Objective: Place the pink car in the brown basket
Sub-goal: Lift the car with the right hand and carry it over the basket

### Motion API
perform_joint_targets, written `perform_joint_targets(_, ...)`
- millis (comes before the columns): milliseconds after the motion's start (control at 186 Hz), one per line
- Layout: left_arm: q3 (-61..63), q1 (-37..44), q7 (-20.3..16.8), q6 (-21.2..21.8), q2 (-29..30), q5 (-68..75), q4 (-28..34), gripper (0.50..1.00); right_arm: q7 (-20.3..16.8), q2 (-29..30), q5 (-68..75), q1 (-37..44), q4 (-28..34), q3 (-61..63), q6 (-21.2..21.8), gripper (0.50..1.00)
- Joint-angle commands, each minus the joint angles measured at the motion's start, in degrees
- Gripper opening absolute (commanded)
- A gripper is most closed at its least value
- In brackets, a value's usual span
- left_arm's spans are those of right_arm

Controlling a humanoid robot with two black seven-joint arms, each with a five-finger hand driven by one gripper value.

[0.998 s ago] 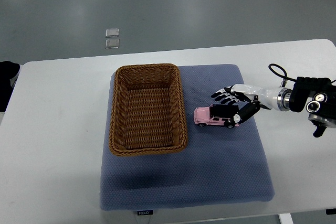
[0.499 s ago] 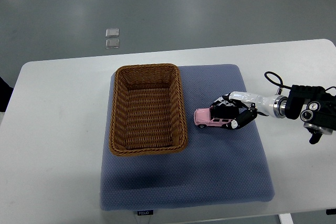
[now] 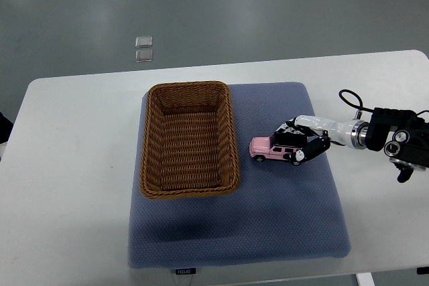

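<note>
Next, I let go of the pink car, which lies on the blue mat now, with my right gripper on the brown basket's bottom (image 3: 177, 135), toward the basket's side farthest from my hand.
The pink toy car (image 3: 268, 149) lies on the blue mat just right of the brown wicker basket (image 3: 188, 139), which holds nothing. My right hand (image 3: 299, 143) comes in from the right edge and its fingers are curled around the rear half of the car, covering it. The car's front end points at the basket and stays in view. The left arm is out of view.
The blue-grey mat (image 3: 268, 219) covers the middle of the white table (image 3: 74, 179), with the basket on its left half. My right forearm with a black wrist unit and cable (image 3: 395, 140) lies over the table's right side. A dark object shows at the left edge.
My right hand moved in from open beside the car and closed its fingers around the car's rear. The car has shifted slightly right. The dark object at the left edge has mostly withdrawn.
</note>
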Motion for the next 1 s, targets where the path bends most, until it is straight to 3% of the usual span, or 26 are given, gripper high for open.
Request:
perform_joint_targets(0, 0.0, 0.0, 0.0, 0.0, 0.0, 0.0, 0.0, 1.000, 0.0, -1.4, 0.3, 1.2, 0.3, 0.4, 0.3, 0.500)
perform_joint_targets(311, 0.1, 0.0, 0.0, 0.0, 0.0, 0.0, 0.0, 1.000, 0.0, -4.8, 1.0, 7.3, 2.2, 0.6, 1.6, 0.500)
perform_joint_targets(515, 0.0, 0.0, -0.1, 0.0, 0.0, 0.0, -0.1, 1.000, 0.1, -3.5, 4.2, 12.1, 1.9, 0.3, 2.0, 0.500)
perform_joint_targets(671, 0.0, 0.0, -0.1, 0.0, 0.0, 0.0, 0.0, 1.000, 0.0, 2.5, 6.1, 15.8, -0.5, -1.5, 2.2, 0.500)
perform_joint_targets(992, 0.1, 0.0, 0.0, 0.0, 0.0, 0.0, -0.1, 1.000, 0.0, 19.6, 7.4, 19.6, -11.3, -6.9, 1.2, 0.500)
